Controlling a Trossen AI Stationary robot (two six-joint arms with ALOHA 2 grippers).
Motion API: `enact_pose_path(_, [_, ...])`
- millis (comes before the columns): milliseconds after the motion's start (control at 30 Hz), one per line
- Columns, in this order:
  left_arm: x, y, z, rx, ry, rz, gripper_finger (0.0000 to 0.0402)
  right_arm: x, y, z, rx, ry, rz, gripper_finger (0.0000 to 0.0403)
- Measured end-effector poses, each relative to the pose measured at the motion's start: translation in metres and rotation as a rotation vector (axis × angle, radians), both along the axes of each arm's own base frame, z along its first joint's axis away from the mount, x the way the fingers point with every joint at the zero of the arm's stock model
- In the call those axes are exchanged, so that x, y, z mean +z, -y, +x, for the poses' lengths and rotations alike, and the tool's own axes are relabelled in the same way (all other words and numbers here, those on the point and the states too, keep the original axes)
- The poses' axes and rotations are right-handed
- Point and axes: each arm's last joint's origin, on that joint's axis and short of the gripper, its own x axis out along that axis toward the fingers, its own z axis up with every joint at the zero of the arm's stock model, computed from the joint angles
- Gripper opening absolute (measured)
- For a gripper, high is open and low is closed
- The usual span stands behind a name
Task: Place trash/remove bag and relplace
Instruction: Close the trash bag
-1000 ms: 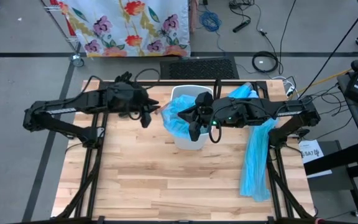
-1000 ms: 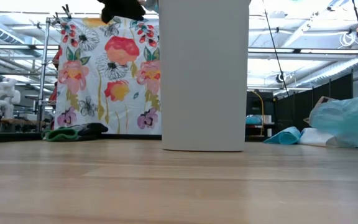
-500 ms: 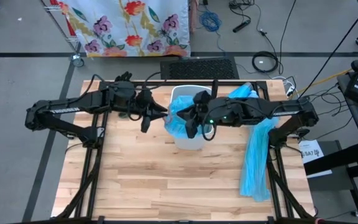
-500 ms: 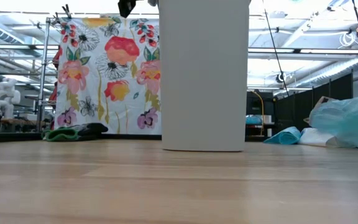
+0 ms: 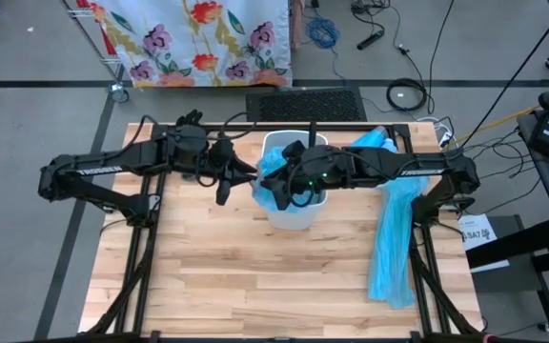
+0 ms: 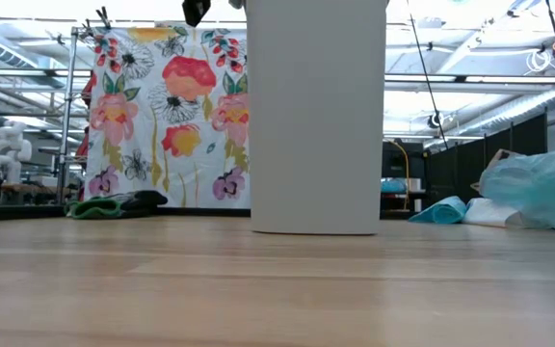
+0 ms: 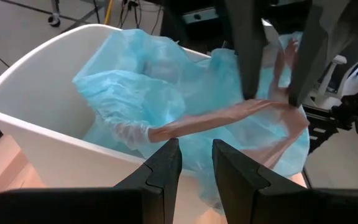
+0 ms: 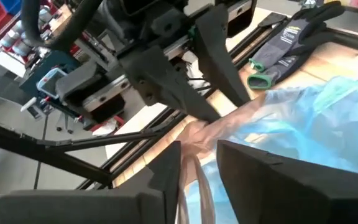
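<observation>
The pink drawstring lies just past the open fingertips of my left gripper, so next my right gripper pinches the drawstring's loop (image 7: 296,119) and pulls it in across those fingers.
A white bin (image 5: 298,214) stands mid-table with a light-blue bag (image 7: 135,81) bunched in its mouth and draped over its left rim. A pink drawstring (image 7: 216,118) runs out of the bag's hem. My right gripper (image 7: 277,93) hangs open over the bin's mouth, fingers tilted well toward level and pointing left across the bin, the drawstring at its tips. My left gripper (image 5: 239,174) is open just outside the bin's left rim (image 7: 55,140), with draped bag showing through the gap between its fingers. The trash shows in no view. My left gripper stands at the bag's draped edge (image 7: 197,165); whether it touches the plastic, I cannot tell. My right gripper comes from above with its fingers apart. The pink drawstring's loop (image 7: 289,104) lies around one fingertip (image 7: 300,87) and runs nearly straight back to the bag's hem (image 7: 132,132); the bag stays in the bin.
A long light-blue plastic strip (image 5: 394,238) lies along the table's right side, seen as a heap (image 6: 538,193) in the low view. Grey-green gloves (image 8: 291,37) lie on the wood near the far left. A flowered cloth (image 5: 198,38) hangs beyond the far edge.
My right gripper has gone toward the table's left across the bin's mouth, sinking a little and rolling at the wrist. My left gripper has turned at the wrist beside the bin's left rim and has then kept still.
</observation>
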Motion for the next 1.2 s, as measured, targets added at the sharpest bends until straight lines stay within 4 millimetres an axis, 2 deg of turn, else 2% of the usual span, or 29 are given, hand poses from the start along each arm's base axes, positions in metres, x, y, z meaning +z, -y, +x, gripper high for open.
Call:
enact_pose_path(200, [0.000,0.000,0.000,0.000,-0.001,-0.007,0.0097,-0.005,0.003,0.010,-0.017,0.016,0.016,0.0120])
enact_pose_path(400, [0.000,0.001,0.000,0.007,-0.002,-0.023,0.0097,-0.007,0.006,0.014,0.003,0.022,0.038,0.0120])
enact_pose_path(533, [0.000,0.002,0.000,0.000,-0.002,-0.024,0.0097,-0.011,0.011,0.017,-0.038,0.012,0.024,0.0099])
enact_pose_path(767, [0.000,0.006,0.001,-0.017,-0.002,-0.025,0.0097,-0.010,0.011,0.020,-0.021,0.040,-0.041,0.0008])
enact_pose_path(1200, [0.000,0.005,0.001,-0.017,-0.002,-0.025,0.0097,0.012,0.010,0.012,0.012,0.156,-0.118,0.0000])
